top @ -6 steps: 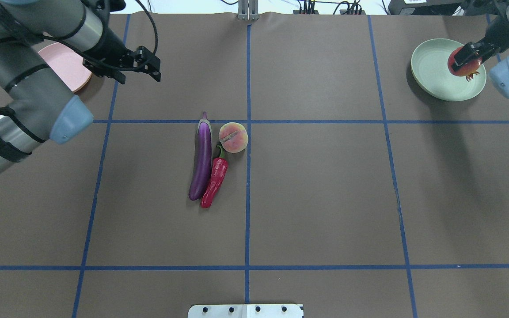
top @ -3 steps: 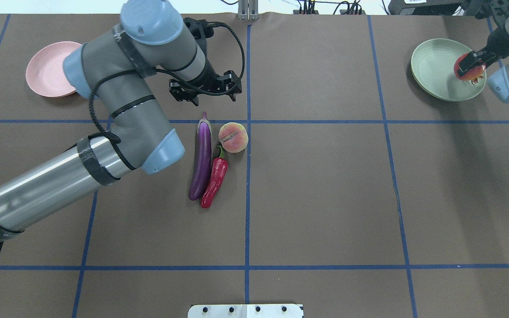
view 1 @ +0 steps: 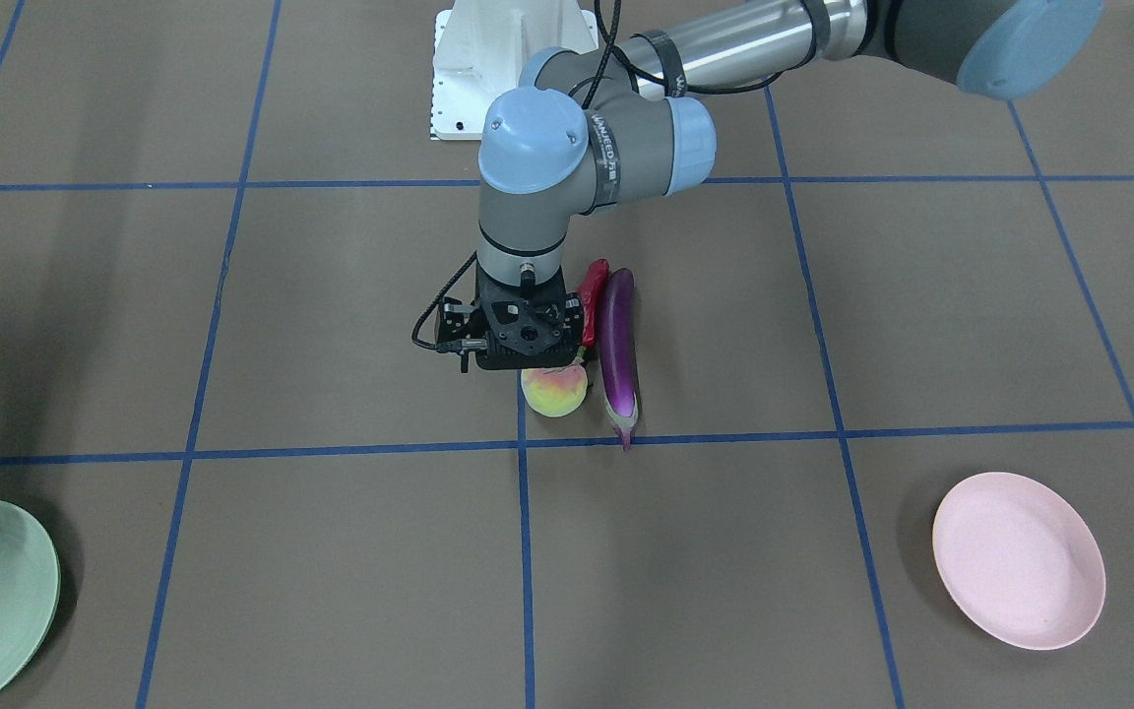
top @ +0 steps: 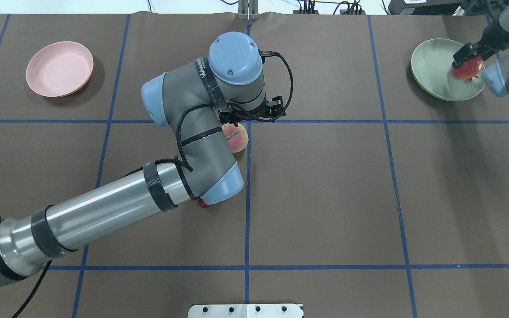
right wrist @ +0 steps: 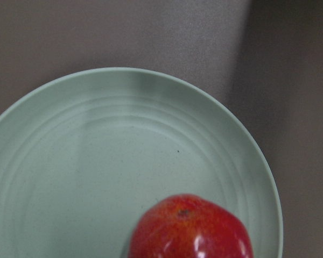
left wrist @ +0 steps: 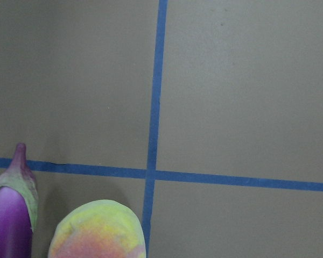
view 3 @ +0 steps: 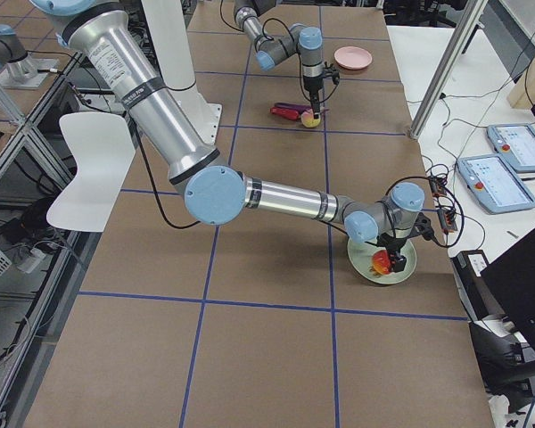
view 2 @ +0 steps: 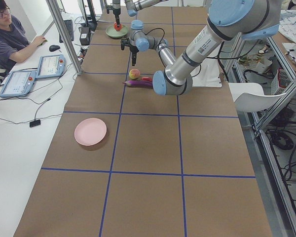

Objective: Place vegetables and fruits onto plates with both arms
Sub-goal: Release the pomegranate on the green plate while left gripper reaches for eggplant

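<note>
Next, I move my left gripper to the purple eggplant beside the yellow-pink peach and close it around the middle of the eggplant's body (view 1: 617, 350).
My left gripper (view 1: 526, 356) hangs pointing down just over the yellow-pink peach (view 1: 554, 391), apart from it; its jaws look open and empty. The purple eggplant (view 1: 616, 345) and red chili (view 1: 593, 286) lie beside the peach. In the overhead view my left arm hides the eggplant, and only the peach (top: 238, 139) and the chili tip (top: 203, 203) show. The left wrist view shows the peach (left wrist: 97, 231) and the eggplant tip (left wrist: 13, 209). My right gripper (top: 465, 57) is opening around the red pomegranate (top: 468, 69) over the pale green plate (top: 433, 66). The pale pink plate (top: 59, 68) is bare.
Blue tape lines grid the brown table cover. The white base block (top: 245, 310) sits at the robot's edge. An operator (view 2: 10, 34) sits by tablets beyond the table's far left corner. A metal post (top: 248, 9) stands at the far edge.
My left arm has swung from beside the pink plate to the middle, and its gripper now hangs over the peach. My right gripper has shifted slightly with the pomegranate over the green plate.
</note>
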Robot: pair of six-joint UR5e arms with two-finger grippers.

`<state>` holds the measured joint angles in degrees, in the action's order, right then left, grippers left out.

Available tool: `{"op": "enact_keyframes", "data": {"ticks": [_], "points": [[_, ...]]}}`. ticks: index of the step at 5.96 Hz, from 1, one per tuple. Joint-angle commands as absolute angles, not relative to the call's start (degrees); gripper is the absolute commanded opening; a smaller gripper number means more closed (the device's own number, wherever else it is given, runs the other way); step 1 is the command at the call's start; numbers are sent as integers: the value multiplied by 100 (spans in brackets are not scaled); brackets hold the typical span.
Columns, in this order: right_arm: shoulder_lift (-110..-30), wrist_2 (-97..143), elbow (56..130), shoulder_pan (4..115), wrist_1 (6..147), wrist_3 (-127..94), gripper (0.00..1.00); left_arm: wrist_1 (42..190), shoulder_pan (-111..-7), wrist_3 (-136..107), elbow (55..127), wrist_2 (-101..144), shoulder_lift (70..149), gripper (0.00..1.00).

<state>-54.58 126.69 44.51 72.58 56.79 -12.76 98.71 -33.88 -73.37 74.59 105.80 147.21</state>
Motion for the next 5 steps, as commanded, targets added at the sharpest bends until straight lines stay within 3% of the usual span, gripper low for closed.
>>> {"op": "enact_keyframes", "data": {"ticks": [1,5], "points": [[-5475,12700,4631,7269,5669,-1362,100,9731,-3462,-7043,7462,10529,14626,100],[-5599,12709,4895,7286,5678,-1547,100,9834,-3621,-6592,7488,10591,14274,100]]}}
